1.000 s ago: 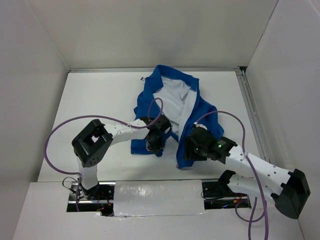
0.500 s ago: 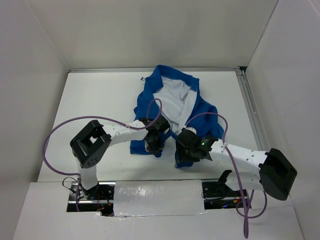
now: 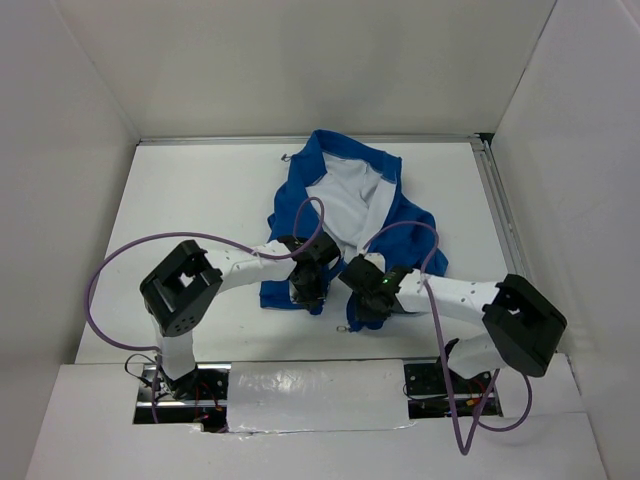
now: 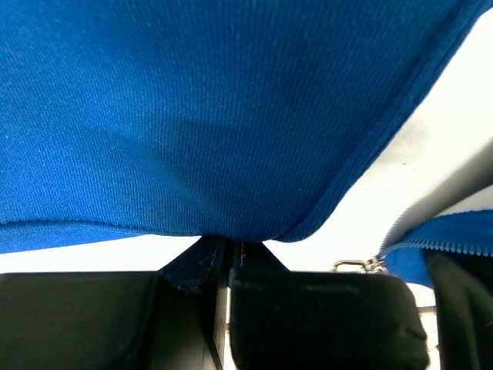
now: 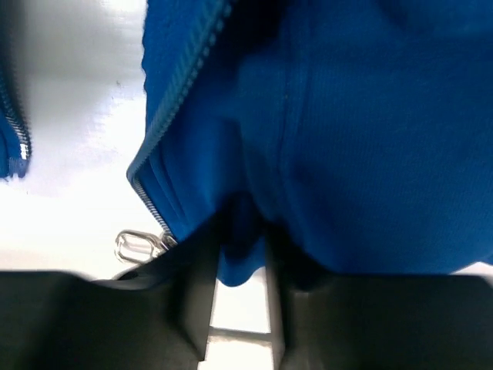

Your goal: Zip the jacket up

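A fold of cloth is pinched in my right gripper away from the zipper pull, so that gripper should open and take the jacket's edge (image 5: 156,206) by the zipper teeth.
The blue jacket (image 3: 345,205) lies open on the white table, collar at the far end, white lining showing. My left gripper (image 3: 305,290) is shut on the hem of the jacket's left front panel (image 4: 192,139). My right gripper (image 3: 368,305) is shut on the bottom of the right front panel (image 5: 347,139), with a fold of blue cloth between its jaws. The zipper teeth (image 5: 181,85) run along that panel's edge, and the metal zipper pull (image 5: 135,245) hangs at its bottom corner. The pull also shows in the top view (image 3: 343,326) and in the left wrist view (image 4: 358,266).
White walls enclose the table (image 3: 190,200) on three sides. A metal rail (image 3: 505,220) runs along the right edge. Purple cables loop from both arms above the jacket. A white cover (image 3: 310,395) lies over the near edge between the arm bases.
My right arm has swung left, dragging the right front panel's bottom toward the left panel; the two hems now lie close together. My left gripper has stayed in place.
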Available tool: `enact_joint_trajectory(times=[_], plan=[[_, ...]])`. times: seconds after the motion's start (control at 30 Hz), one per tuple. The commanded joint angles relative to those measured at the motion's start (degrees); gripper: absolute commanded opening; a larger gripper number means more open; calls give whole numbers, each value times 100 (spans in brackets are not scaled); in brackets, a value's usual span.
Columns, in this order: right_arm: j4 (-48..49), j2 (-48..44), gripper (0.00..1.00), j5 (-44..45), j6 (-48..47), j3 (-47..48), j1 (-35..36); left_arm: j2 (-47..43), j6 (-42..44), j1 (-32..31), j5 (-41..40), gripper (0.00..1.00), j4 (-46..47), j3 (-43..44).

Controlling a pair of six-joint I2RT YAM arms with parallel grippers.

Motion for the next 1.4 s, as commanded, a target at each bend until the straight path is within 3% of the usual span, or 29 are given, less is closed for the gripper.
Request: enact_joint_trajectory(times=[0.0,0.23,0.43,0.67,0.8,0.97,1.2,1.37], plan=[[426,676,30,217,374,-295,74,-211,-87,-50,-98,0,-305,-64],[286,703,0,498,533,-181,101,-439,-25,-50,-124,0,-305,-29],[698,-657,0,271,94,-76,92,-851,290,-50,-28,0,-191,226],[2066,-3002,0,-404,-179,-479,-338,-1826,599,-50,218,0,388,315],[2676,-3760,0,-740,-258,-866,-505,-2372,687,-50,359,0,846,43],[2315,-3806,0,-626,-329,-927,-532,-2847,555,-50,473,0,1189,-300],[3352,-4298,0,-890,145,-1674,-497,-3103,301,-50,509,0,1541,-802],[2248,-3851,0,-434,-65,-1386,-436,-2954,151,-50,230,0,1331,-933]])
